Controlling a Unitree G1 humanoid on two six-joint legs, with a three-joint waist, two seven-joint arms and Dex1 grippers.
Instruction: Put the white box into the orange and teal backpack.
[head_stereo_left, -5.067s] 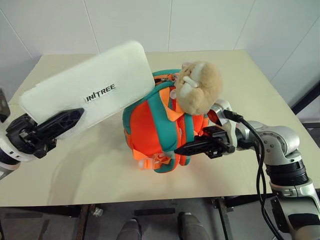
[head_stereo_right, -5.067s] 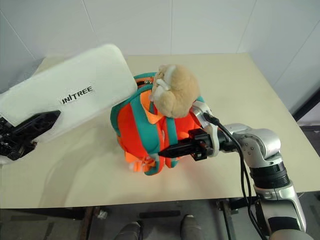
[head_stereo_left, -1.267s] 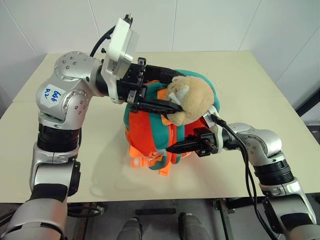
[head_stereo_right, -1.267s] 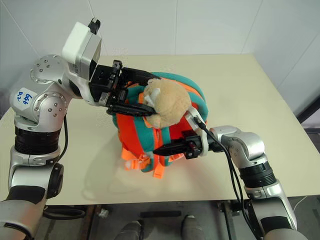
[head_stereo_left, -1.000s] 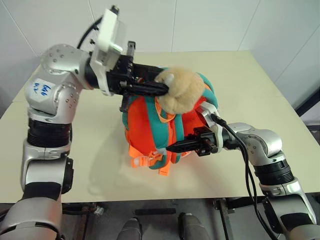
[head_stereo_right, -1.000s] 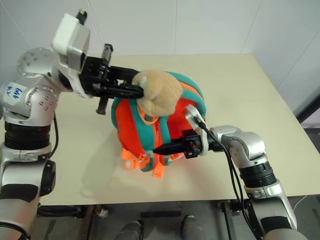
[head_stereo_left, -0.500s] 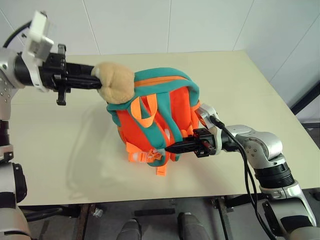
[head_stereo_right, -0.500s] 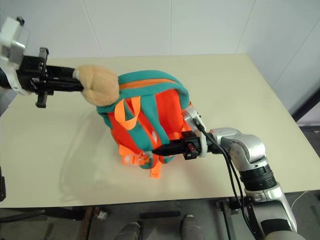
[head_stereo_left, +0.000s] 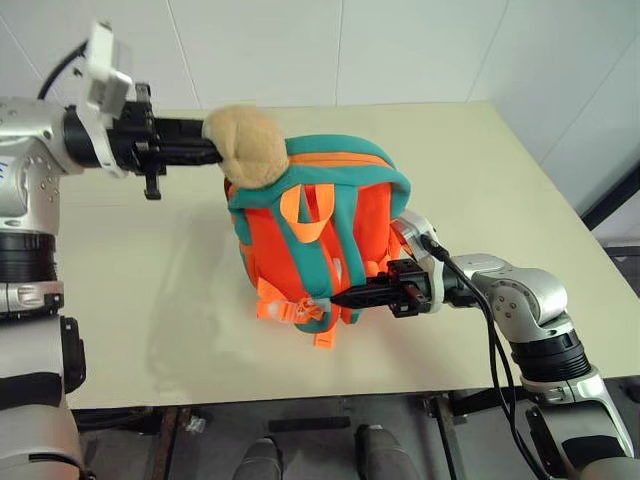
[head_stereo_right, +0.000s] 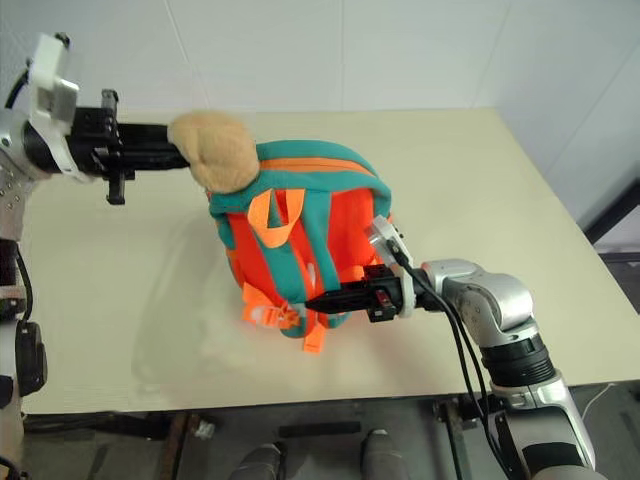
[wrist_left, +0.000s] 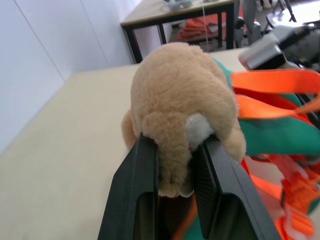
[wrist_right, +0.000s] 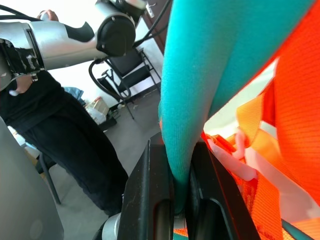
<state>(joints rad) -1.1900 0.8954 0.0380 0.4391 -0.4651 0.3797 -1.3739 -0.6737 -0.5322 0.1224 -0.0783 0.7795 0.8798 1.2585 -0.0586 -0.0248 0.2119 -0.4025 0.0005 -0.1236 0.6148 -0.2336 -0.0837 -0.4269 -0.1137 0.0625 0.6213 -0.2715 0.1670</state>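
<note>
Next, the tan plush toy will slip out of my left gripper, which should then open beside the backpack (head_stereo_left: 204, 209), over bare table, to go around the toy again.
The orange and teal backpack (head_stereo_left: 320, 240) stands upright in the middle of the table (head_stereo_left: 480, 160). Its tan plush toy (head_stereo_left: 248, 148) is stretched out to the left from the top of the pack, and my left gripper (head_stereo_left: 215, 152) is shut on it, its fingers (wrist_left: 142, 170) pinching the fur from both sides. My right gripper (head_stereo_left: 345, 297) is shut on a teal strap (wrist_right: 210, 65) low on the pack's near right side. The white box is hidden.
The table's near edge runs just below the backpack. In the right wrist view a person in dark clothes (wrist_right: 60, 125) stands beside a black chair (wrist_right: 125, 65). Another table (wrist_left: 175, 12) shows far off in the left wrist view.
The white box has stayed out of view. My left gripper has closed on the plush toy and pulled it left. The right gripper has kept its hold.
</note>
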